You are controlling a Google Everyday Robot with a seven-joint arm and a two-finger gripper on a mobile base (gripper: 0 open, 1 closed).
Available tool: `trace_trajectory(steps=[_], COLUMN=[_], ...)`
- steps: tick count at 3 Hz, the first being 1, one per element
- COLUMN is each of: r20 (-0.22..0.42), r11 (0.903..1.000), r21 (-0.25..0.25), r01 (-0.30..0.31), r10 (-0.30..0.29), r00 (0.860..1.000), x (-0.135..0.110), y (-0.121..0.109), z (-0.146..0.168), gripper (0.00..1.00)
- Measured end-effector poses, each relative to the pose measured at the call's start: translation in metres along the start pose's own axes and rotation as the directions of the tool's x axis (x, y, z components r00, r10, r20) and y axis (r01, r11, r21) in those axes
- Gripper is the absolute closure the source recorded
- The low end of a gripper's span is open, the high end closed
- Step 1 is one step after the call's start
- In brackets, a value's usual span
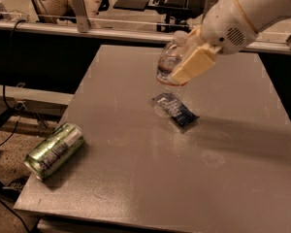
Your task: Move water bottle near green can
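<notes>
My gripper holds the water bottle. It will let go of the bottle on the table [107, 138] close beside the far end of the green can.
The clear ribbed water bottle [168, 76] with a white cap is held tilted in my gripper [188, 62], lifted over the middle of the grey table [136, 178]. Its lower part hangs just above the dark blue wrapper. My gripper's cream fingers [194, 64] are shut around the bottle's upper body. The green can [54, 150] lies on its side at the table's front left corner, well apart from the bottle, down and to the left.
A dark blue snack wrapper [177, 110] lies flat on the table under the bottle. A rail and desks run along the back edge. Cables and floor show off the table's left side.
</notes>
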State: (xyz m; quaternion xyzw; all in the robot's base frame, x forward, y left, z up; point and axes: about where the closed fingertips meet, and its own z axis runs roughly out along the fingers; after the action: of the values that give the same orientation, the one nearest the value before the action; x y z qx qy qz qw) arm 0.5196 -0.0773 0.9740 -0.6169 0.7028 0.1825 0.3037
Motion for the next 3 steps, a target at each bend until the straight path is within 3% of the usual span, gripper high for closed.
trace_trajectory(steps=[1,3], r20=[0.007,0.017], r11=[0.9948,0.9791], r21=[-0.077,-0.115], r01=[0.068,0.168], r10=[-0.067,-0.167], r00=[0.998,0.986], x=[-0.020,-0.047], y=[0.024,0.039], z=[0.028,0.068], gripper=[1.00,1.00])
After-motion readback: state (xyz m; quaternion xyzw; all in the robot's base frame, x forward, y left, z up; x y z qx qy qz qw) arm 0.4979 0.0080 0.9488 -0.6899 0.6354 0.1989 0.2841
